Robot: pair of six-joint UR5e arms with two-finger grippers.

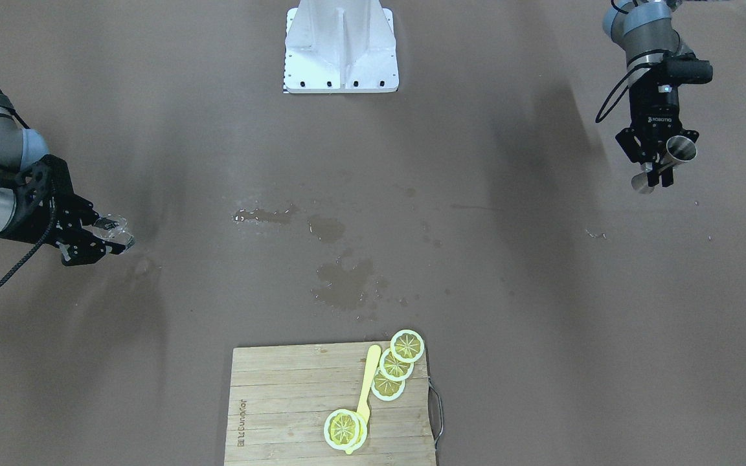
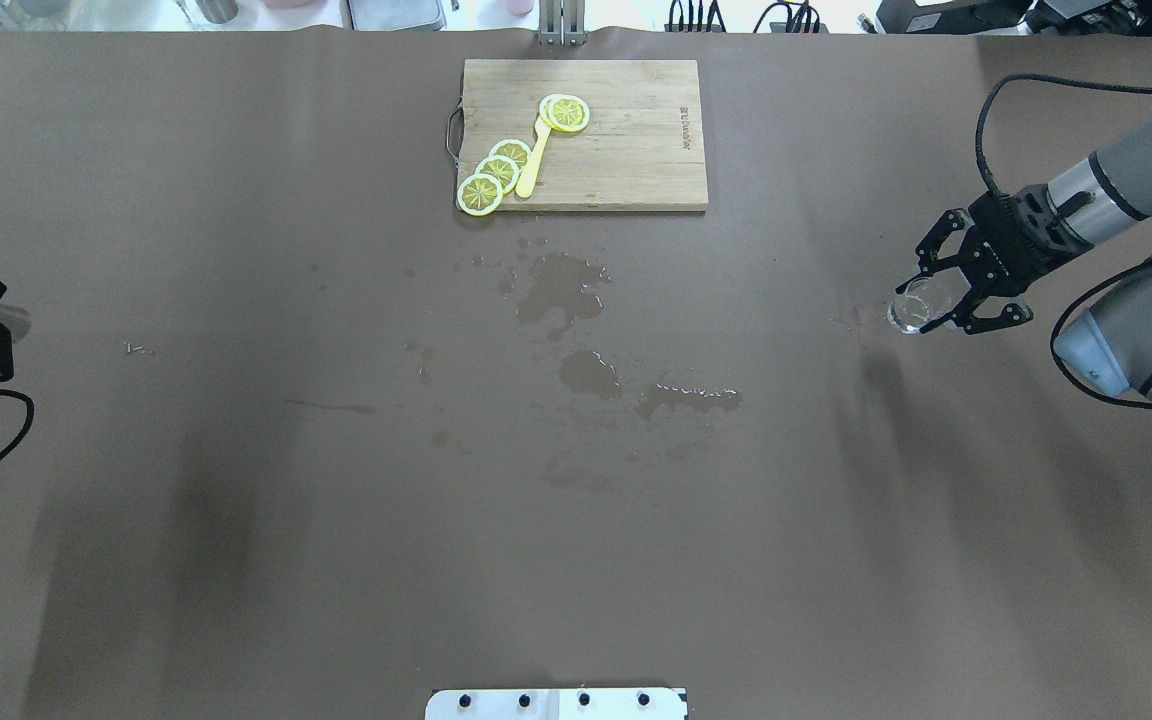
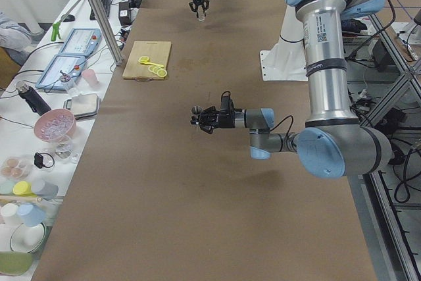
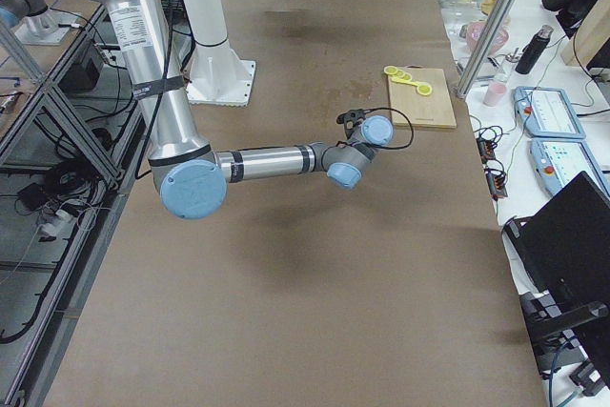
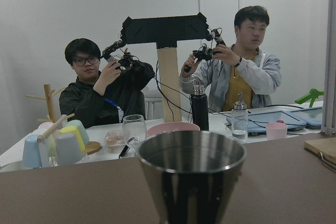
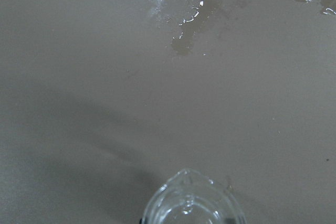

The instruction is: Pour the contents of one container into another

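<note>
The robot's left gripper will release the steel cup on the bare table (image 1: 590,189) just short of the small water streak.
My left gripper (image 1: 655,169) is shut on a steel cup (image 1: 676,153) at the table's left end, lifted off the surface. The steel cup (image 5: 191,174) fills the lower middle of the left wrist view, held upright with its mouth up; part of its inner wall shows. At the opposite end my right gripper (image 2: 954,298) is shut on a small clear glass (image 2: 918,306), held just above the table. In the right wrist view the glass (image 6: 192,204) shows its rim and spout from above. The two containers are far apart.
A wooden cutting board (image 2: 626,150) with lemon slices (image 2: 498,172) and a yellow spoon (image 2: 532,160) lies at the far middle edge. Water puddles (image 2: 564,300) spread over the table's centre. The white robot base (image 1: 340,48) stands at the near edge. Operators sit beyond the far edge.
</note>
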